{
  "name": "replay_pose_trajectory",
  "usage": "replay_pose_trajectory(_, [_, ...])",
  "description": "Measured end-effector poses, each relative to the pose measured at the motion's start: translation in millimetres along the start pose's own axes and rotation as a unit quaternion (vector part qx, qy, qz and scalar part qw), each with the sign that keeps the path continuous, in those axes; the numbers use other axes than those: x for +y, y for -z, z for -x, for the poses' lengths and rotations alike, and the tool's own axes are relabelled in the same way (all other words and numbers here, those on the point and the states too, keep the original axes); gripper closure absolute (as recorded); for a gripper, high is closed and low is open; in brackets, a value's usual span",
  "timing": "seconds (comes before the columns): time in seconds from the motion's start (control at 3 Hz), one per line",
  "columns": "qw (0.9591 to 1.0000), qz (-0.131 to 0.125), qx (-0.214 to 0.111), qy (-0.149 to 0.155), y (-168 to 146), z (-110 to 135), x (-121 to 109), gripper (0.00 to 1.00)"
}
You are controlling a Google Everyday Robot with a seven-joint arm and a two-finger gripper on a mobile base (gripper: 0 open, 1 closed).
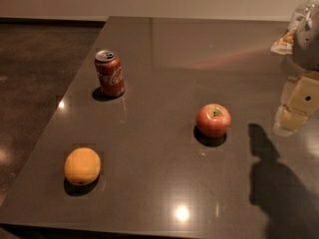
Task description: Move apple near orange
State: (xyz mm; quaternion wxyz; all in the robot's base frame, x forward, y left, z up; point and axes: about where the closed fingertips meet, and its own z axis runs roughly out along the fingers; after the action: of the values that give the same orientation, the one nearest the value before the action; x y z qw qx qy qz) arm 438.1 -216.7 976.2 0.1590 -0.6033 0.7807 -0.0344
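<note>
Next, my gripper goes to the red apple's sides (pixel 212 121) and closes there, because the apple has to move near the orange.
The red apple (pixel 213 119) with a yellowish stem dimple sits upright on the dark table (pixel 164 59), right of centre. The yellow-orange orange (pixel 82 166) lies near the table's front left corner, well apart from the apple. My gripper (pixel 298 105), with pale yellowish blocks, hangs at the right edge of the view, to the right of the apple and a little above the table, touching nothing. Its shadow falls on the table in front of it.
A red Coca-Cola can (pixel 109 73) stands upright at the back left of the table. The table's left edge drops to a dark floor (pixel 35 68). Part of the arm (pixel 305 26) shows at the upper right.
</note>
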Motion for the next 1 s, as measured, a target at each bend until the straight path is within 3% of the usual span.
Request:
replay_pose_trajectory(0.67, [1.0000,0.004,-0.004,0.000,-2,1,-2,0.00])
replay_pose_trajectory(1.0, [0.9995,0.018,-0.027,0.005,-13,7,-6,0.00])
